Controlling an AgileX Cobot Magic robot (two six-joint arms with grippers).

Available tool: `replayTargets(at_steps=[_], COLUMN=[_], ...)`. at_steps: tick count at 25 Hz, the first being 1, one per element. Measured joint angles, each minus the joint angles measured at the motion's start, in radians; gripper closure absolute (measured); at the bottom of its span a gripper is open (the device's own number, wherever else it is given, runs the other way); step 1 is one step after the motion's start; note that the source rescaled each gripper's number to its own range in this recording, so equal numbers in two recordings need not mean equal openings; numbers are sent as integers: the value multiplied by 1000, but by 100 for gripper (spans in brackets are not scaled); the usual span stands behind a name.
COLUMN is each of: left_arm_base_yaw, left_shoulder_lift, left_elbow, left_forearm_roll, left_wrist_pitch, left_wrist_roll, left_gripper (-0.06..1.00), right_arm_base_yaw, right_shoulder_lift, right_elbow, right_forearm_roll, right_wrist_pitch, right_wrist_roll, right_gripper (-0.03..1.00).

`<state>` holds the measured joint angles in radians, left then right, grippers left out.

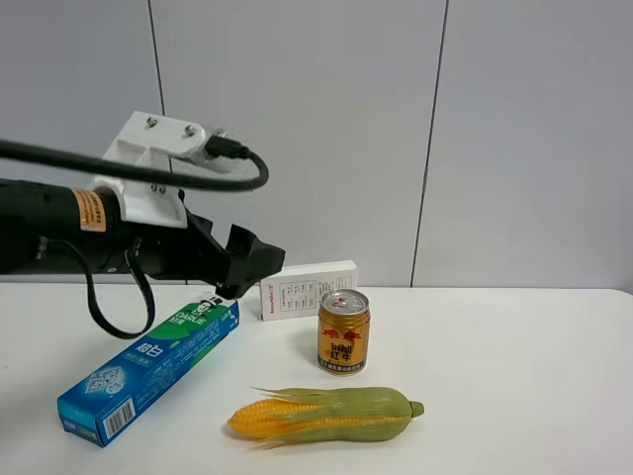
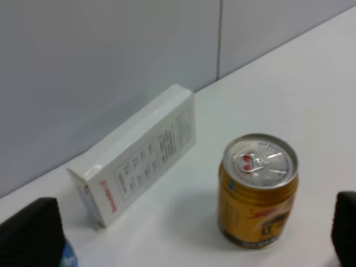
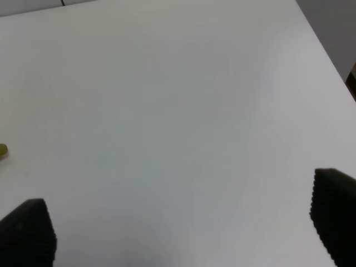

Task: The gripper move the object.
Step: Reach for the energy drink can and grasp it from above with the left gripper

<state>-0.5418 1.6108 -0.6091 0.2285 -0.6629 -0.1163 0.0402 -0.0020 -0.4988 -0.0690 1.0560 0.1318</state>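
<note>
The robot's left gripper needs to next move to the gold can standing behind the corn cob and close around the middle of the can's body (image 1: 343, 338) (image 2: 253, 213).
The gold can (image 1: 343, 333) with a red bulls logo and silver pull-tab top stands upright on the white table, right of centre in the exterior view. It also shows in the left wrist view (image 2: 258, 192). My left gripper (image 1: 245, 265) hovers above the table, up and to the left of the can, not touching it. In the left wrist view the left gripper (image 2: 189, 231) is open and empty, with the can between the black fingertips (image 2: 33, 233) but farther ahead. My right gripper (image 3: 181, 222) is open and empty over bare table.
A white box (image 1: 308, 289) lies against the wall behind the can. A blue-green toothpaste box (image 1: 148, 371) lies under the left arm. A yellow-green corn cob (image 1: 326, 414) lies in front of the can. The table's right edge (image 3: 328, 55) shows in the right wrist view.
</note>
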Motion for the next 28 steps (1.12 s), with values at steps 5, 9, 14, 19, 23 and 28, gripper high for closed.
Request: replayTargets(at_steps=[5, 9, 14, 19, 23, 28], left_arm_base_yaw=[0, 0, 0, -1, -1, -1], left_shoulder_lift=[34, 80, 158, 218, 256, 312], left_elbow=[32, 33, 5, -77, -123, -156], left_forearm_roll=[60, 112, 185, 227, 258, 280], left_wrist_pitch=[-65, -111, -124, -100, -80, -76], left_wrist_roll=[-3, -13, -89, -126, -130, -131], left_gripper=[-5, -5, -5, -6, -6, -6], right_arm_base_yaw=[0, 0, 0, 0, 0, 0], right_shoulder_lift=[0, 0, 0, 0, 0, 0], right_elbow=[0, 0, 0, 0, 0, 0], right_forearm_roll=[0, 0, 0, 0, 0, 0], right_wrist_pitch=[0, 0, 0, 0, 0, 0], right_wrist_roll=[0, 0, 0, 0, 0, 0], right_gripper=[-3, -3, -3, -3, -3, -3])
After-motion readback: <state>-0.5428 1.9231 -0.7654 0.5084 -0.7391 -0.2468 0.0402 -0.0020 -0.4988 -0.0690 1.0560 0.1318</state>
